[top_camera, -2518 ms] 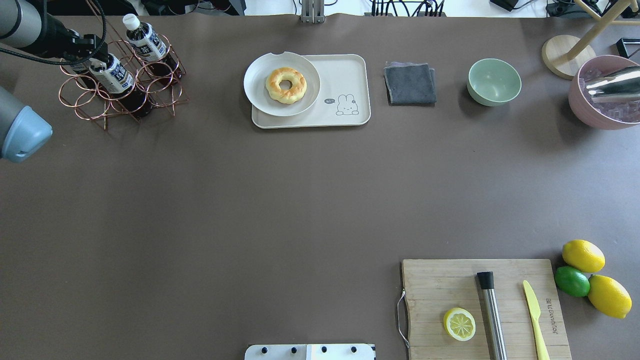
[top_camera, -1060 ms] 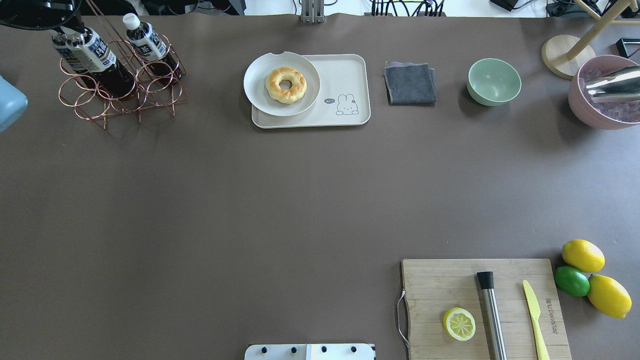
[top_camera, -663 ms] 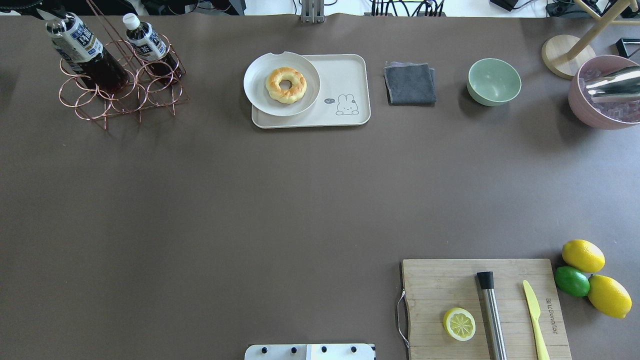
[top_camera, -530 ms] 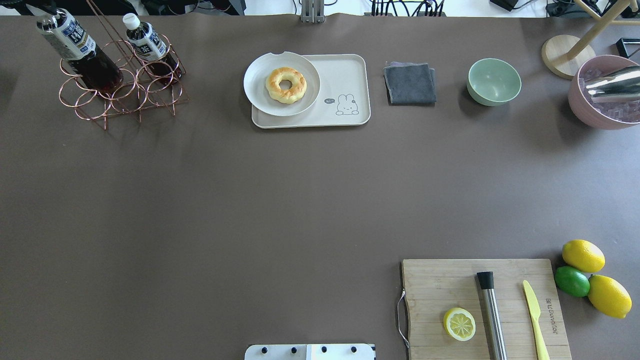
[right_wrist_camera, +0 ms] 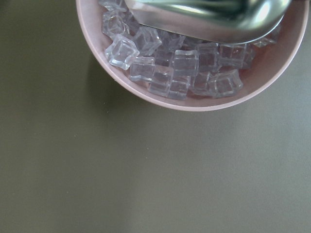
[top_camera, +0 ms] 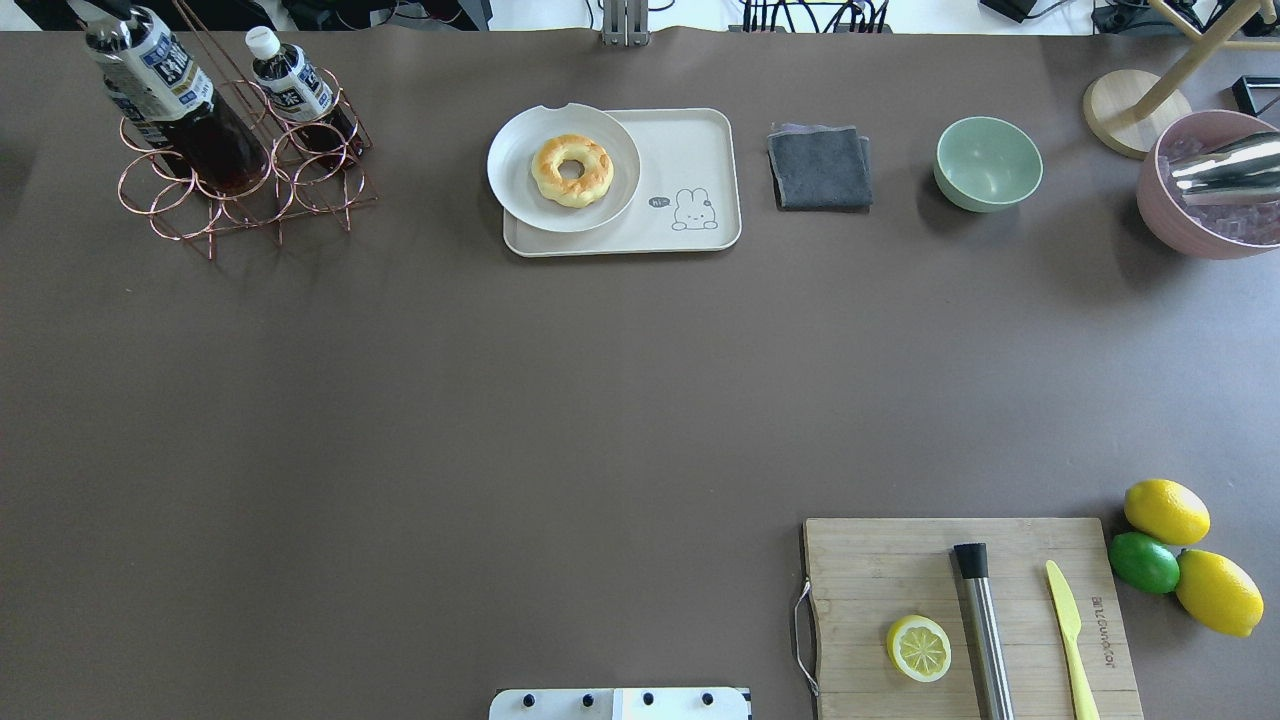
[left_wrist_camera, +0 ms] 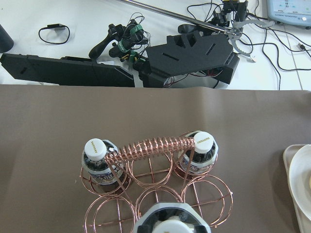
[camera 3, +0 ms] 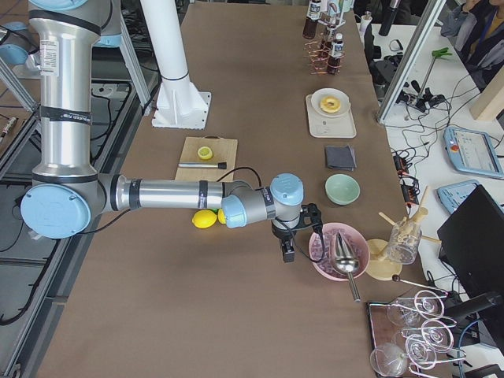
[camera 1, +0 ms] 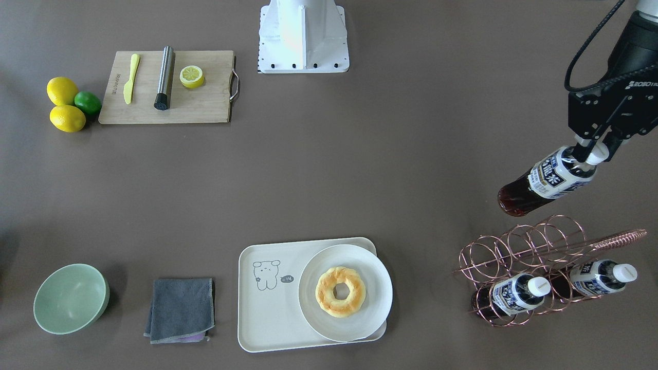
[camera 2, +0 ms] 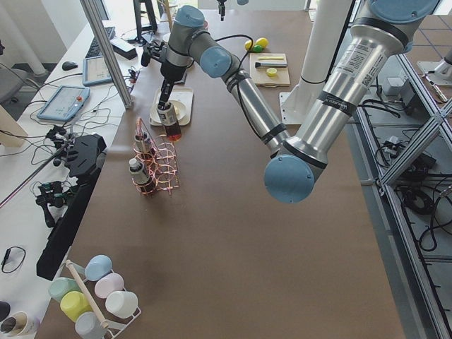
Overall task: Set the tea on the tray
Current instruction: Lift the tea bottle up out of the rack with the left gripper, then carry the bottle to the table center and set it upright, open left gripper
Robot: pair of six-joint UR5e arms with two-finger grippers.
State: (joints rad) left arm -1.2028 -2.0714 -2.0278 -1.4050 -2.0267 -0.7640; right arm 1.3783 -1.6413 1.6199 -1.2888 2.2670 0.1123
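The robot's left gripper should release the tea bottle, now held upright clear of the wire rack, on the bare table (camera 1: 317, 158) between the robot's white base and the cream tray.
My left gripper (camera 1: 591, 152) is shut on the white cap of a tea bottle (camera 1: 546, 180) and holds it upright in the air, clear of the copper wire rack (camera 1: 519, 246). The held bottle also shows at the far left of the overhead view (top_camera: 170, 95), and its cap at the bottom edge of the left wrist view (left_wrist_camera: 170, 222). Two more tea bottles (camera 1: 514, 295) (camera 1: 599, 277) stand in the rack. The cream tray (camera 1: 267, 313) with the bear drawing lies to the side of the rack (top_camera: 700, 150). My right gripper (camera 3: 287, 252) hangs beside the pink ice bowl; I cannot tell its state.
A round white plate (camera 1: 378, 295) with a doughnut (camera 1: 340, 291) covers the tray's half nearest the rack. A grey cloth (camera 1: 180, 310) and a green bowl (camera 1: 71, 298) lie beyond the tray. A cutting board (camera 1: 205, 108) with lemon half, muddler and knife sits near my base.
My left gripper has lifted the tea bottle up out of the rack, and in the last half second it has shifted slightly toward the tray side. Nothing else moved.
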